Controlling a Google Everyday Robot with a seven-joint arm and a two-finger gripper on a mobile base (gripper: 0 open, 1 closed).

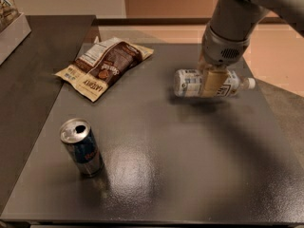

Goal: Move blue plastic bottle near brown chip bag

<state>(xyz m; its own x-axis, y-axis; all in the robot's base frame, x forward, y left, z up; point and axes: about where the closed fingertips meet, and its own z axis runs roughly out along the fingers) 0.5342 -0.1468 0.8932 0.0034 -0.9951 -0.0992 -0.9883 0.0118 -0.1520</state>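
Observation:
I should set the plastic bottle on the dark table (152,69), against the brown chip bag's side facing my gripper.
The clear plastic bottle (188,82) lies on its side in my gripper (213,83), white cap pointing right. It hangs a little above the dark table (199,165), with its shadow on the surface below it. My gripper comes down from the grey arm at the upper right, and a tan finger crosses the bottle's middle, shut on it. The brown chip bag (105,65) lies flat at the table's back left, well apart from the bottle.
A blue-silver drink can (81,147) stands upright at the front left. A second dark tabletop (33,80) adjoins on the left, with a white box (10,25) at its far corner. The floor shows beyond the table's right edge.

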